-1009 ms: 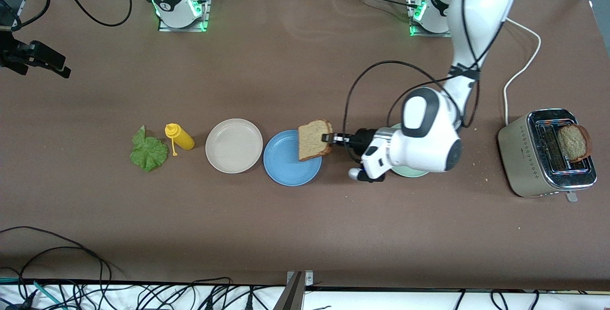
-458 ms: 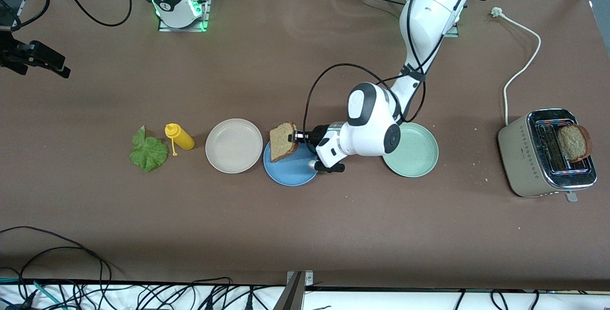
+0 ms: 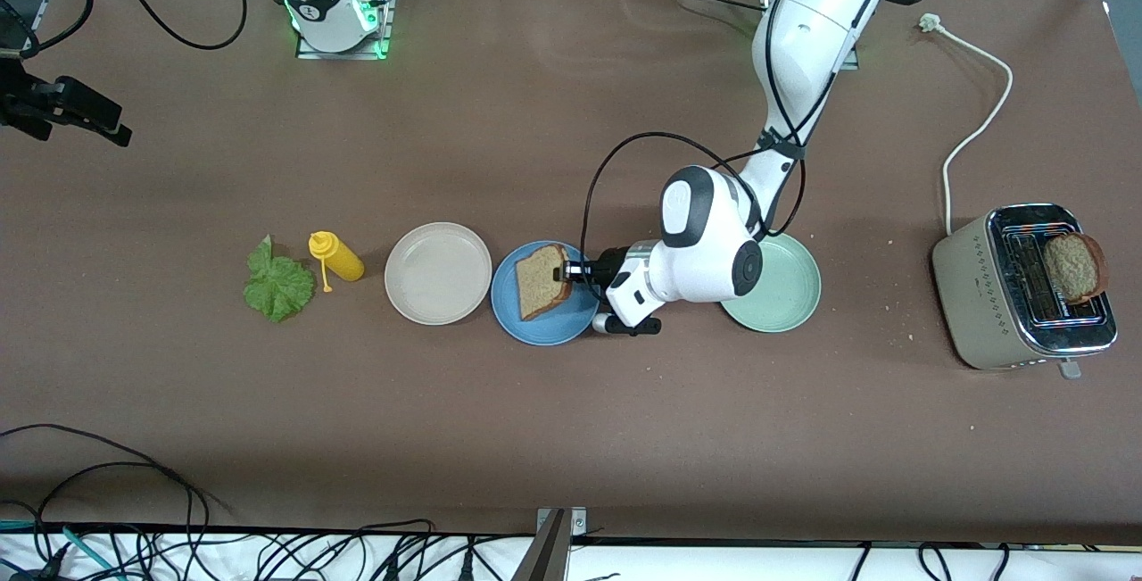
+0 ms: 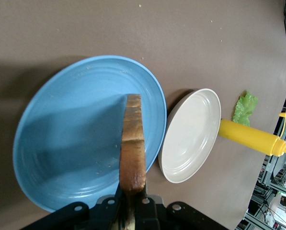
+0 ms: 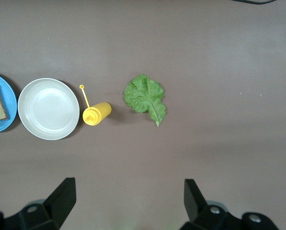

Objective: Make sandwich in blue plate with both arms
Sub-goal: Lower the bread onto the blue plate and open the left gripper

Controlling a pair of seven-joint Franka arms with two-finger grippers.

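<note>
The brown bread slice, now low over the blue plate, will be let go by my left gripper, flat on the middle of the blue plate [image 3: 550,293] [image 4: 84,136].
A brown bread slice [image 3: 542,280] is low over the blue plate [image 3: 546,327], gripped at its crust edge by my left gripper [image 3: 564,274], which is shut on it. In the left wrist view the bread slice [image 4: 132,143] shows edge-on above the blue plate [image 4: 61,143]; I cannot tell if it touches. A green lettuce leaf [image 3: 278,285] lies on the table toward the right arm's end. My right gripper [image 5: 130,201] hangs open high over the table near the lettuce leaf [image 5: 145,98], holding nothing. A second bread slice [image 3: 1075,267] sticks out of the toaster [image 3: 999,295].
A beige plate [image 3: 438,273] sits beside the blue plate, then a yellow mustard bottle [image 3: 335,257] standing upright. A pale green plate [image 3: 785,295] is partly under the left arm. The toaster's white cord [image 3: 977,121] runs toward the left arm's base.
The left arm carried the bread slice from the blue plate's edge to over its middle, lowering it and tipping it flatter. More of the pale green plate came into view. The right arm stayed put.
</note>
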